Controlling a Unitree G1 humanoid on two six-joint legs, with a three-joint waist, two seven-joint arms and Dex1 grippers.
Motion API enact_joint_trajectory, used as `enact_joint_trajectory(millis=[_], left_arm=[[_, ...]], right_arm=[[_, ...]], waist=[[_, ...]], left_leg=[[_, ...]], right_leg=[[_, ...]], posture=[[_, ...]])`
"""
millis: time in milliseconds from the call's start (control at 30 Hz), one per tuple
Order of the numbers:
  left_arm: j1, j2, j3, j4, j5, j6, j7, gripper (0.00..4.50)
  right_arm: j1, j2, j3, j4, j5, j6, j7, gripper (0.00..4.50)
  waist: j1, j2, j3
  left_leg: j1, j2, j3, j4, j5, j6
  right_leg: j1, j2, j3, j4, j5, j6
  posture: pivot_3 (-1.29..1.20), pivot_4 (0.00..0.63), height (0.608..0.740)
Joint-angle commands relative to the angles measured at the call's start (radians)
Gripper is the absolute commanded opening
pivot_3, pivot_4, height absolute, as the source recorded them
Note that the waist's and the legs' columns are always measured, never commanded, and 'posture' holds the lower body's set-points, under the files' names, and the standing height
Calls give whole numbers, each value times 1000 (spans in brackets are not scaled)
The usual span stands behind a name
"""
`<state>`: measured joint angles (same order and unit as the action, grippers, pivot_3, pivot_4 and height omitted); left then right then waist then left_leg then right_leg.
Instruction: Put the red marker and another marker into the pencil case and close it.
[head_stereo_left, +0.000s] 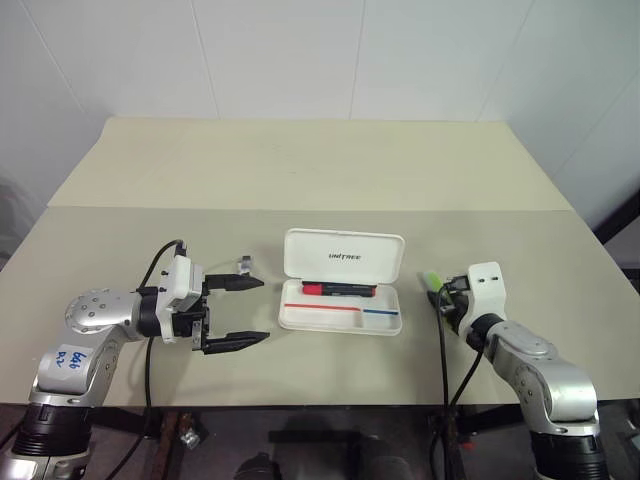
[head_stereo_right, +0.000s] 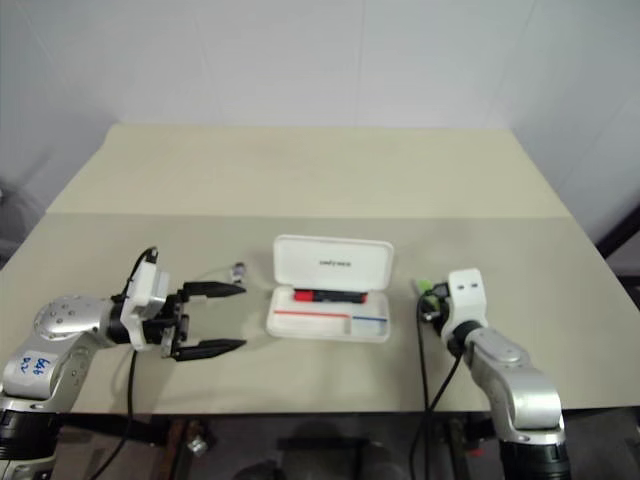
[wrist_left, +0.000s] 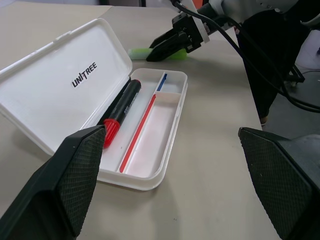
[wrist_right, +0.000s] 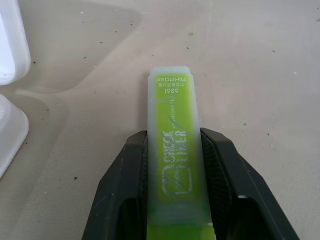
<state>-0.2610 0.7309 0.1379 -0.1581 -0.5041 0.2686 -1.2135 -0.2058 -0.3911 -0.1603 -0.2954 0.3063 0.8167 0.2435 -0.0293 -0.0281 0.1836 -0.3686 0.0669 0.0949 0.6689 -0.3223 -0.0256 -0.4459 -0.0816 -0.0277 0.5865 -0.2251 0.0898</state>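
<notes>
My right gripper needs to release the lime-green marker so that it rests in the pencil case's near section (head_stereo_left: 325, 317), alongside the thin red strip.
The white pencil case (head_stereo_left: 343, 256) lies open at the table's middle, lid raised toward the far side. In its tray lies the red marker (head_stereo_left: 338, 290), black barrel with a red cap (wrist_left: 111, 131). To the right of the case the lime-green marker (wrist_right: 172, 150) rests on the table. My right gripper (head_stereo_left: 445, 297) is shut on it, one black finger (wrist_right: 131, 180) pressed against each long side. My left gripper (head_stereo_left: 265, 310) hangs open to the left of the case, pointing at it, with nothing between its fingers.
A small eraser-like block in a purple-and-white wrapper (head_stereo_left: 244, 265) lies on the table just beyond my left gripper's far finger. The beige table (head_stereo_left: 300, 170) stretches wide behind the case. Black cables trail from both wrists.
</notes>
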Motion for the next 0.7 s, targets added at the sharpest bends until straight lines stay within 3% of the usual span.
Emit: enact_joint_trajectory(millis=[33,367,700], left_arm=[[6,17,27,-28,-32,-5,-9,4500],[-27,1,47,123,-20,-121,-70,4500],[-27,-14,35,177,-19,-181,-103,4500]], right_arm=[[-32,-20,-16,-16,15,-58,45,1105],[-158,-115,-30,2,14,-136,142,1105],[-307,-124,-2,-52,94,-128,217,1105]], waist=[[0,0,0],[2,1,0],[1,1,1]], left_leg=[[0,0,0,0,0,0],[-1,0,0,-2,0,0],[-1,0,0,-3,0,0]], right_leg=[[0,0,0,0,0,0],[-1,0,-1,-2,0,1],[-2,0,-1,-1,1,2]], posture=[[0,150,740],[0,150,740],[0,150,740]])
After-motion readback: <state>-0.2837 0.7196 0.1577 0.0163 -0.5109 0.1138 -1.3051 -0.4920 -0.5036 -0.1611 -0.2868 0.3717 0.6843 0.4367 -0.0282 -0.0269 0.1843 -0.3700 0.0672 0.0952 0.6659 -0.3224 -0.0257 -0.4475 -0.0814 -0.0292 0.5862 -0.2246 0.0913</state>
